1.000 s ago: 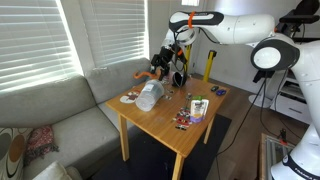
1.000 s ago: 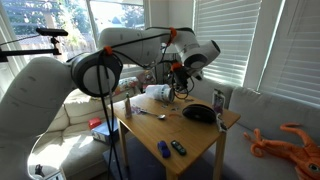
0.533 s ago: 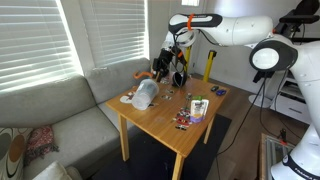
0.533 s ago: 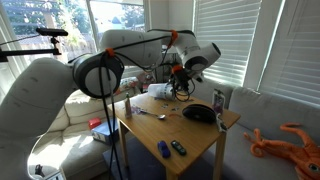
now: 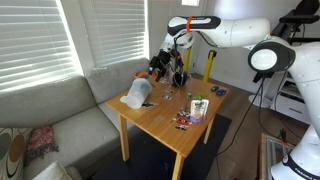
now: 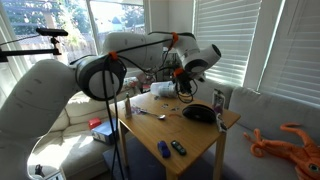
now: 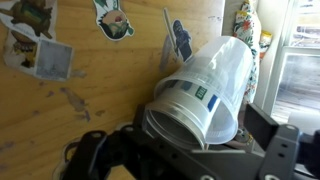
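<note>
I can see the labelled cup inside the clear container with my fingers astride the cup's opening, so I will pinch one side of the cup's rim [image 7: 200, 126] and pull the cup out.
My gripper [image 7: 190, 145] is open at a large clear plastic cup [image 7: 205, 85] with a blue-and-white label. The cup lies on its side between the black fingers [image 7: 283, 150], its open mouth towards the camera. In both exterior views the cup [image 5: 137, 94] [image 6: 160, 89] lies on its side on the far end of the wooden table [image 5: 165, 125], not held by the gripper [image 5: 156, 80] [image 6: 176, 85]. In the wrist view, stickers [image 7: 110, 18] lie on the tabletop [image 7: 110, 80] under the cup.
On the table are a small printed box [image 5: 198, 107], a black bowl-like thing [image 6: 198, 113], a spoon [image 6: 150, 113], and small dark and blue items [image 6: 168, 149] near its edge. A grey couch [image 5: 60, 125] runs beside the table. An orange plush [image 6: 290, 140] lies nearby.
The gripper has moved a little down, and the cup has rolled a little along towards the table's far edge and the couch. The cup has tilted further. Nothing else on the table has moved.
</note>
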You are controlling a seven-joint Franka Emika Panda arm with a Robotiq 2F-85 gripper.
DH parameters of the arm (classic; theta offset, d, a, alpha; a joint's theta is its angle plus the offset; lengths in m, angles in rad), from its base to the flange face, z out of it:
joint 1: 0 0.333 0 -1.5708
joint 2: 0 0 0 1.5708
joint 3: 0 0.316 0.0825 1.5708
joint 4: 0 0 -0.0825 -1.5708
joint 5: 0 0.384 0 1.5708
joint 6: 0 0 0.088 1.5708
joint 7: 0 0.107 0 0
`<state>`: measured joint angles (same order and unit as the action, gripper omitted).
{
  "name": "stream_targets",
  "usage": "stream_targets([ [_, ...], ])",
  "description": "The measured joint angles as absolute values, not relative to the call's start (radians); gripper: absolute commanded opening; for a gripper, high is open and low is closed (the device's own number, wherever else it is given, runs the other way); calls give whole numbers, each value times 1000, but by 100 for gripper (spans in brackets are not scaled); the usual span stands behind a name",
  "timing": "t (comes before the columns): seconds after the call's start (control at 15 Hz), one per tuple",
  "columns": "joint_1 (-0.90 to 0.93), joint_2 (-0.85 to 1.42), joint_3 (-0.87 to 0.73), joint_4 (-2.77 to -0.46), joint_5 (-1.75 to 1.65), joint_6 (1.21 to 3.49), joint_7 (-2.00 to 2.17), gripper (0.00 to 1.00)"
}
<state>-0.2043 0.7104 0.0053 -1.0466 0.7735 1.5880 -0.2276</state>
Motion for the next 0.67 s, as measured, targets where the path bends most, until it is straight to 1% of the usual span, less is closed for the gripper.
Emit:
stream_targets([
  [0.27,-207,724,23,-1034,774,1602,-251,100],
  [0.47,-211,728,29,-1031,774,1602,-265,98],
  [0.6,-215,729,33,-1031,774,1602,-273,95],
  [0.67,-217,729,35,-1030,774,1602,-276,90],
])
